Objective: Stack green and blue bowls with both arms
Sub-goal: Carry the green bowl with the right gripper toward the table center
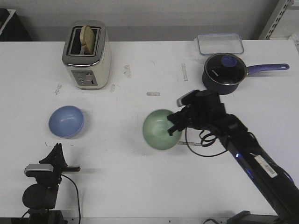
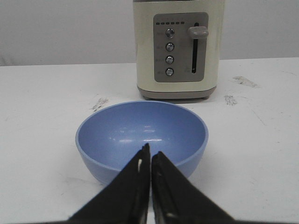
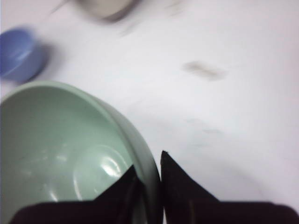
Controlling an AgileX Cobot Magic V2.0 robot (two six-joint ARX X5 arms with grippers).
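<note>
The green bowl, still tilted above the table's middle, will go down from my right gripper onto the bare table [image 1: 142,152] between my left gripper and the black cable.
The green bowl [image 1: 160,129] hangs tilted above the table's middle, its rim pinched by my right gripper [image 1: 176,122]. In the right wrist view one finger is inside the green bowl [image 3: 60,154] and one outside, and the right gripper [image 3: 148,165] is shut on the rim. The blue bowl [image 1: 66,121] sits upright on the table at the left, in front of the toaster. My left gripper [image 1: 57,150] is shut and empty, just short of the blue bowl [image 2: 142,133], fingertips [image 2: 150,155] together near its front rim. The blue bowl also shows small in the right wrist view [image 3: 18,53].
A cream toaster [image 1: 86,53] with a slice of toast stands at the back left. A dark navy saucepan [image 1: 225,72] with a glass lid and purple handle and a clear lidded container [image 1: 220,43] stand at the back right. A black cable loops beneath my right arm.
</note>
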